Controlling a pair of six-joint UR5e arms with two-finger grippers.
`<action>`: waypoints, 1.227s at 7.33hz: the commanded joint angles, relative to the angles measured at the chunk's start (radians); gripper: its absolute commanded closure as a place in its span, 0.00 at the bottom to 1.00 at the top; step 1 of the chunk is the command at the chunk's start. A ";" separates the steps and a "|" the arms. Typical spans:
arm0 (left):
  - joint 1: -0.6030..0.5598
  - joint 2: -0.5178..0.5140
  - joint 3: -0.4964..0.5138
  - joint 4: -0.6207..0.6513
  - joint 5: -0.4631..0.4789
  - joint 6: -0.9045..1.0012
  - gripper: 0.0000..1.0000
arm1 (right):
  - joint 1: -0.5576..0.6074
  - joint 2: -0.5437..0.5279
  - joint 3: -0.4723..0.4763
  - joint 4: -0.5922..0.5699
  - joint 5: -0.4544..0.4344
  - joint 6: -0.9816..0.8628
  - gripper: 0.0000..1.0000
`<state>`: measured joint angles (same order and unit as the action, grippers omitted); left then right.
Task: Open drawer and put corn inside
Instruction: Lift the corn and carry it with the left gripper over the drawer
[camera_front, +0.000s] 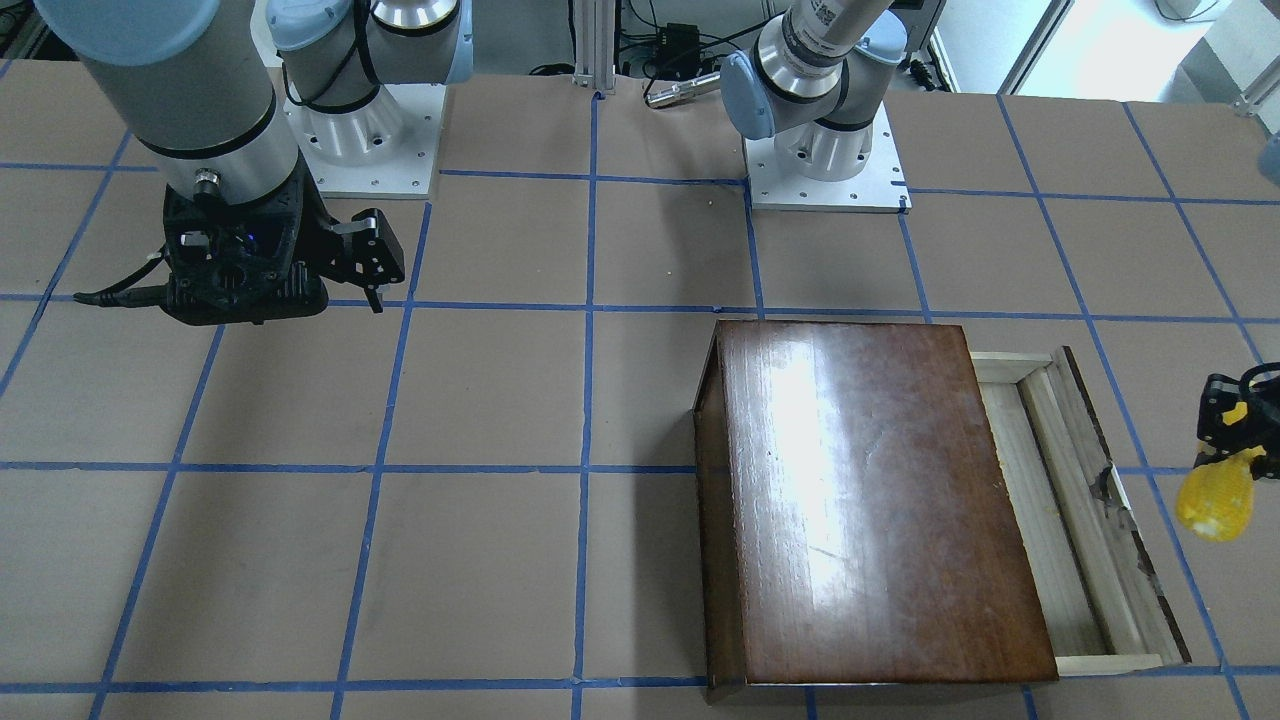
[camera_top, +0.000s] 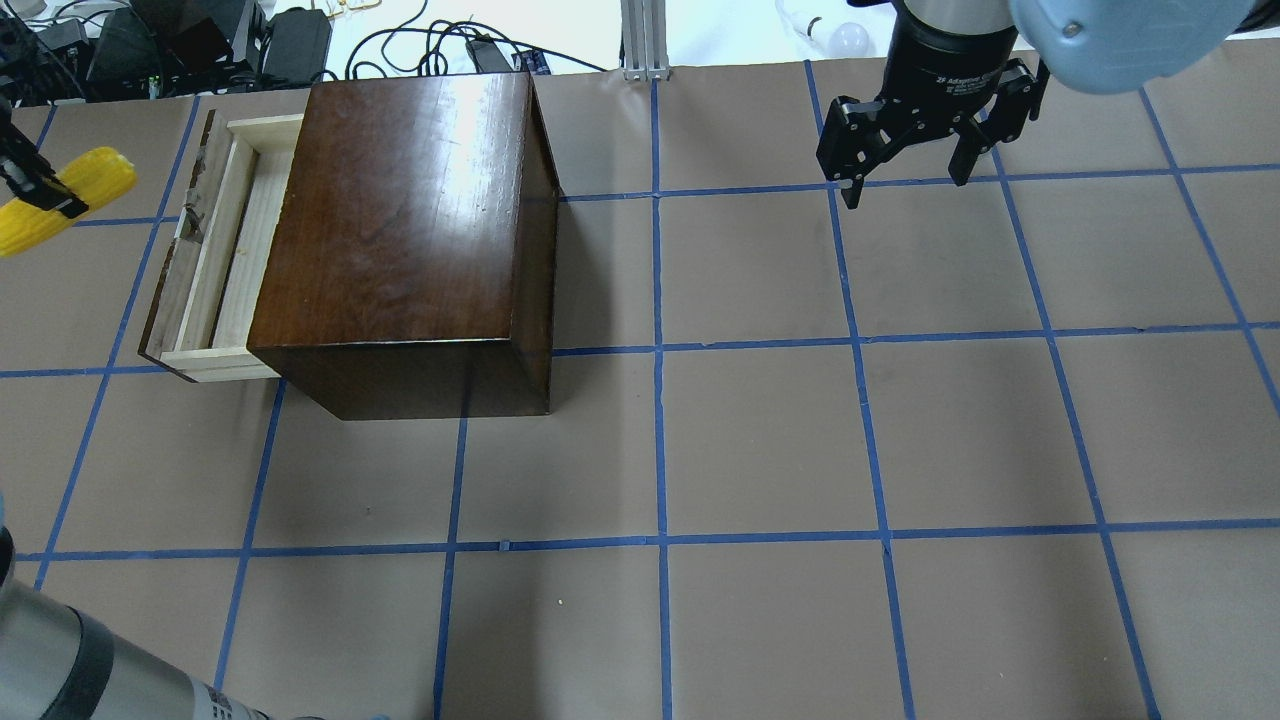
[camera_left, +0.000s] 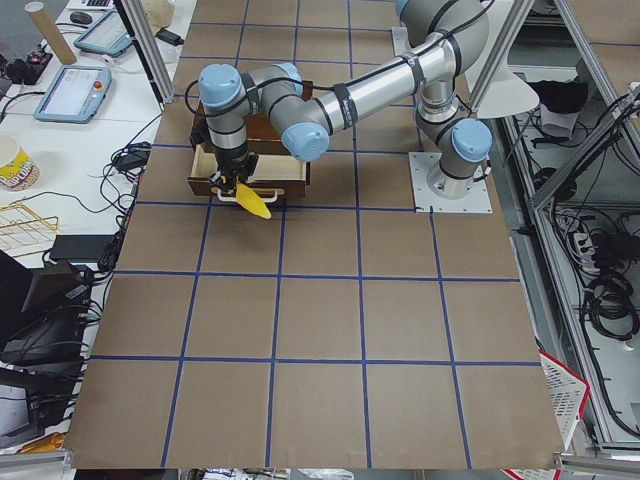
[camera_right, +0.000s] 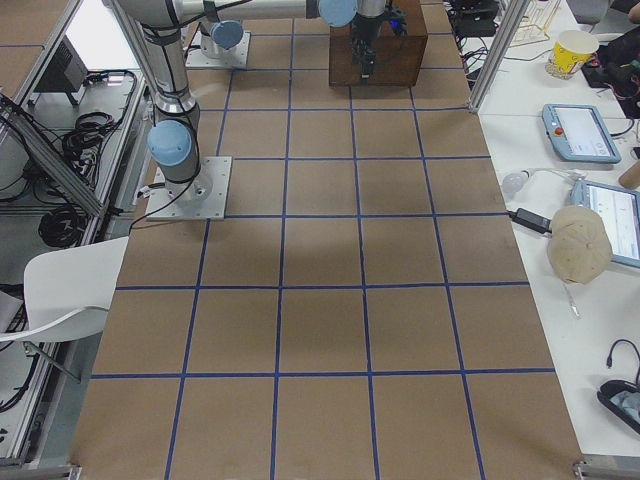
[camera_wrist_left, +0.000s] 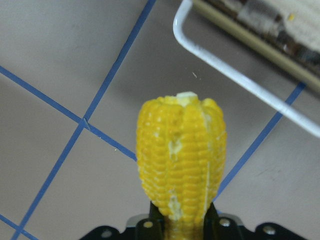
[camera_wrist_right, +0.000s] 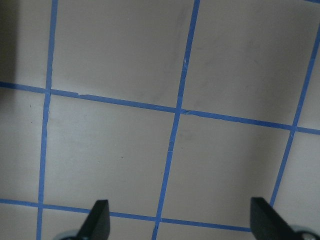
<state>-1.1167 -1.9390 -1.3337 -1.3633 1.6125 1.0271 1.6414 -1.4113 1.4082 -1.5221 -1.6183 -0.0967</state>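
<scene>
My left gripper is holding the yellow corn. It will let it go on the drawer's pale-wood tray (camera_front: 1048, 486), lengthwise along the inner side of the front panel.
The glossy dark brown box (camera_top: 400, 230) stands on the table. Its drawer (camera_top: 215, 260) is pulled partway out, showing a bare pale-wood tray (camera_front: 1050, 510) behind a worn dark front panel (camera_front: 1125, 500). My left gripper (camera_top: 35, 185) is shut on the yellow corn (camera_top: 65, 200) and holds it above the table, just outside the drawer's front panel. The corn also shows in the front view (camera_front: 1213, 505), the exterior left view (camera_left: 255, 203) and the left wrist view (camera_wrist_left: 181, 155). My right gripper (camera_top: 905, 180) is open and empty, far from the box; the right wrist view (camera_wrist_right: 182, 220) shows only table.
The brown table surface carries a blue tape grid (camera_top: 657, 350). The arms' white base plates (camera_front: 825, 165) sit near the robot's edge. Cables and gear (camera_top: 200, 45) lie beyond the table's far edge behind the box. The white bar past the corn is the handle on the drawer's front panel.
</scene>
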 joint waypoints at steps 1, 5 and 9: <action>-0.096 0.031 -0.004 -0.034 0.001 -0.374 1.00 | 0.000 0.000 0.000 0.000 0.000 0.000 0.00; -0.144 -0.003 -0.025 -0.043 -0.051 -0.801 1.00 | 0.000 0.000 0.000 0.000 0.000 0.000 0.00; -0.127 -0.015 -0.088 -0.026 -0.060 -0.739 1.00 | 0.000 0.000 0.000 -0.001 0.000 0.000 0.00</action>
<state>-1.2467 -1.9495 -1.4157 -1.3914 1.5487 0.2630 1.6413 -1.4113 1.4082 -1.5220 -1.6184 -0.0966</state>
